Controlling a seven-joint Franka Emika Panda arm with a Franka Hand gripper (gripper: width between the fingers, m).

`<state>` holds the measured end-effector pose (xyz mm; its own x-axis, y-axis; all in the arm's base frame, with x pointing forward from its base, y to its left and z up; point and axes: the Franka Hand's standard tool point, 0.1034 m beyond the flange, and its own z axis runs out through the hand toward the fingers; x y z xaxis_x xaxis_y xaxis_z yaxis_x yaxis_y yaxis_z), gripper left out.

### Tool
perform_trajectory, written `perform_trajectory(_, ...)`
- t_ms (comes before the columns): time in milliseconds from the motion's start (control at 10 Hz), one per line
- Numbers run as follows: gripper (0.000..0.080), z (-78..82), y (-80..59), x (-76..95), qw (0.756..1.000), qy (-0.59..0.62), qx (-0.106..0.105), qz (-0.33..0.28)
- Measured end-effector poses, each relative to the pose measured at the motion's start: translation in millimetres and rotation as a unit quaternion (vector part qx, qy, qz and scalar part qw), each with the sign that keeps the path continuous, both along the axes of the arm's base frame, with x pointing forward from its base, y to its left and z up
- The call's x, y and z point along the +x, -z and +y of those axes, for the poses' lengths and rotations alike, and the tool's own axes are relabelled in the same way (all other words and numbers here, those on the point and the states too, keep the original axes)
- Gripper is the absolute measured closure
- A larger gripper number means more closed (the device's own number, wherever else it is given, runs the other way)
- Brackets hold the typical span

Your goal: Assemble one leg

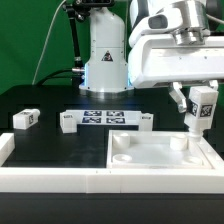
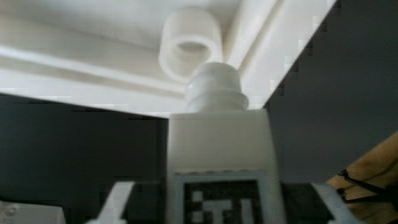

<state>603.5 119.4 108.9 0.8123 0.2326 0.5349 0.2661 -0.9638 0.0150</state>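
I should release the leg upright in the tray piece's front corner socket (image 1: 191, 160) (image 2: 191, 50), just below the leg.
My gripper (image 1: 200, 108) is shut on a leg (image 1: 201, 104), a small white block with a black-and-white tag, and holds it upright just above the near right corner of the large white square tray-like piece (image 1: 150, 165). In the wrist view the leg (image 2: 222, 140) sits between my fingers (image 2: 121, 200), its round stepped end pointing at a round socket (image 2: 192, 45) in the tray piece's corner (image 2: 89, 60). I cannot tell whether the end touches the socket. Three more legs lie on the black table: one at the exterior view's left (image 1: 27, 118), one nearer the middle (image 1: 68, 123), one further right (image 1: 147, 122).
The marker board (image 1: 105, 117) lies flat between the loose legs, in front of the robot's base (image 1: 105, 60). A low white L-shaped bar (image 1: 45, 178) runs along the table's front left edge.
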Motion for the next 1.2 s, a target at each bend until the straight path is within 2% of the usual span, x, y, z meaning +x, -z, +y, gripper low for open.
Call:
perform_trajectory(300, 0.0511, -7.2, 15.7, 10.3, 1.0, -0.003, -0.005, 0.002)
perform_trajectory(500, 0.0511, -9.3, 28.8, 9.3, 1.0, -0.002, -0.005, 0.001)
perform_trajectory(1000, 0.0511, -9.5, 45.9, 3.4, 1.0, -0.001, -0.005, 0.005)
perform_trajectory(1200, 0.0511, -12.0, 49.3, 1.8, 1.0, 0.002, -0.001, -0.014)
